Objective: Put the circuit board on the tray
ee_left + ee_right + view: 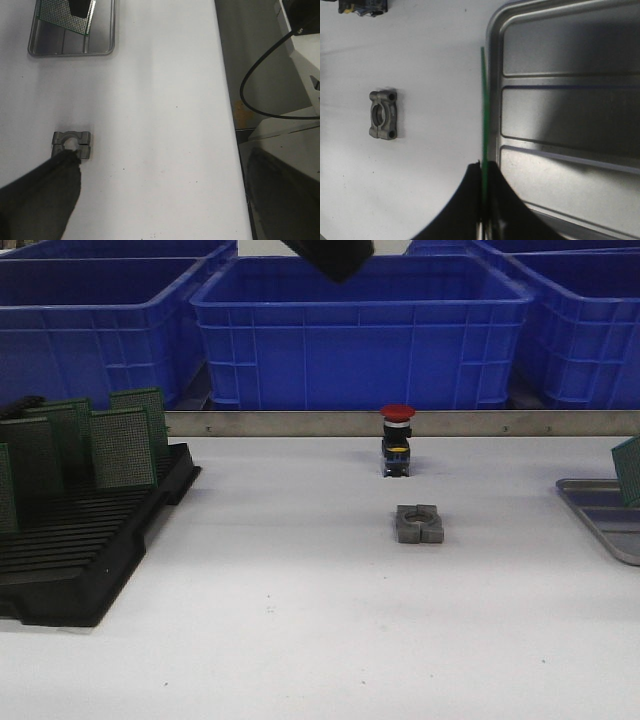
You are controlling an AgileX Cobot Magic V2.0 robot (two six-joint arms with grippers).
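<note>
The right gripper I use will release the green circuit board inside the silver-grey tray (613, 513) (540, 117), against the rim that faces the clamp block.
My right gripper (484, 167) is shut on a green circuit board (483, 110), which shows edge-on and upright over the near rim of the silver-grey tray (570, 115). In the front view the board (629, 470) stands above the tray (595, 510) at the far right edge; the gripper itself is cut off there. The left wrist view shows the tray (70, 47) with the board (62, 15) held above it by a black finger. My left gripper (160, 165) hangs high over the table's middle, open with nothing between its fingers (45, 195).
A black slotted rack (90, 540) at the left holds several more green boards (122, 448). A red push-button switch (397, 440) and a grey metal clamp block (418, 523) sit mid-table. Blue bins (360, 330) stand behind a metal rail. A black arm part (330, 255) hangs at the top.
</note>
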